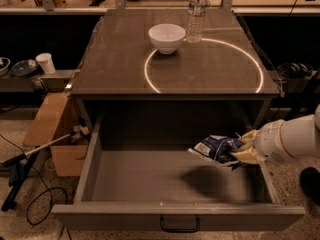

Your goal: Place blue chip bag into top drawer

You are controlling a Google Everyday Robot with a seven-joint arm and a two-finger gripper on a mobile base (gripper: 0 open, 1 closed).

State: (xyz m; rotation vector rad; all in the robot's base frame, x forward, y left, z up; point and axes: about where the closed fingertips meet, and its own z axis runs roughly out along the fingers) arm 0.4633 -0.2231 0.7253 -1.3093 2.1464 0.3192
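Note:
I will release the blue chip bag on the grey drawer's bottom by the far edge of its shadow [217,162].
The blue chip bag [217,148], crumpled dark blue with white patches, hangs over the right part of the open top drawer [150,176], a little above its grey floor. My gripper [244,148] comes in from the right on a white arm and is shut on the bag's right end. The bag casts a dark shadow on the drawer floor below it. The drawer is pulled out wide, with a small black handle [179,225] on its front.
On the table top [120,69] stand a white bowl [166,37] and a clear water bottle [197,6]. A cardboard box [52,129] and a long-handled tool [35,151] lie at the left on the floor. A white cup [46,63] stands on a left shelf.

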